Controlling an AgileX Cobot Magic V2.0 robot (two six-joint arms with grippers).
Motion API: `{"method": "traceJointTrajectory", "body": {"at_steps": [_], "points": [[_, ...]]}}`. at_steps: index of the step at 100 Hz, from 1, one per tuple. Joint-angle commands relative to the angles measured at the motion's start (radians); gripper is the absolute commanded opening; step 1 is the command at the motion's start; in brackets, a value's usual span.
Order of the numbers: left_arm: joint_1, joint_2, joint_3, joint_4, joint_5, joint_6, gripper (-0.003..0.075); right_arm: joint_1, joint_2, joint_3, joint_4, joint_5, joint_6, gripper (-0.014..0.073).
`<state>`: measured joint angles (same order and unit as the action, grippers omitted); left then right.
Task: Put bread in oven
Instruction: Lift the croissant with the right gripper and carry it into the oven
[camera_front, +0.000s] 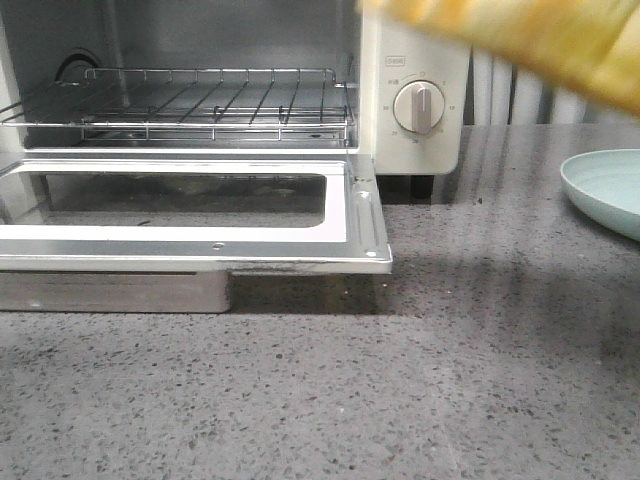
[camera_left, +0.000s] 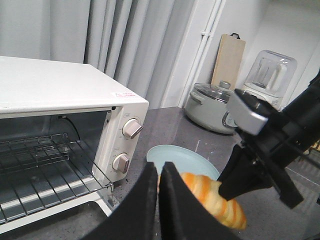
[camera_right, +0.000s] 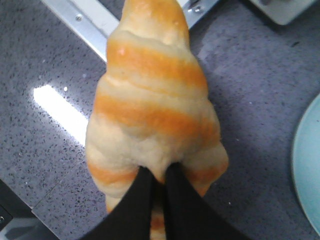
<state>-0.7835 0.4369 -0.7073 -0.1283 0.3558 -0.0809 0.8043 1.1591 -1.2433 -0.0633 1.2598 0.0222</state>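
The robot's right gripper needs to release the bread on the oven's bare wire rack (camera_front: 262, 88), toward the side that has the knobs. The bread still hangs above the grey counter.
The bread (camera_right: 150, 100), a glossy roll striped orange and cream, is pinched around its middle by my right gripper (camera_right: 160, 172), which is shut on it. It hangs in the air above the grey counter, right of the oven's open door. It shows blurred at the top right of the front view (camera_front: 520, 40) and behind my left fingers in the left wrist view (camera_left: 220, 197). The white oven (camera_front: 410, 60) stands open, its door (camera_front: 200, 245) folded down flat and its wire rack (camera_front: 200, 105) bare. My left gripper (camera_left: 159, 170) is shut and empty, close to the bread.
A pale blue plate (camera_front: 610, 185) lies on the counter right of the oven. A grey pot (camera_left: 210, 107), a blender (camera_left: 267, 75) and a wooden board (camera_left: 229, 60) stand at the back wall.
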Motion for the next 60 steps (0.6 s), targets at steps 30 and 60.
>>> {"method": "traceJointTrajectory", "body": {"at_steps": [30,60], "points": [[-0.008,0.006,-0.030,0.003,-0.100,0.001,-0.0021,0.197,0.280,-0.286,-0.322,-0.068,-0.029,-0.0069],[-0.008,0.006,-0.030,0.014,-0.101,0.001,-0.0021,0.197,0.512,-0.553,-0.481,-0.118,-0.069,-0.0069]]}}
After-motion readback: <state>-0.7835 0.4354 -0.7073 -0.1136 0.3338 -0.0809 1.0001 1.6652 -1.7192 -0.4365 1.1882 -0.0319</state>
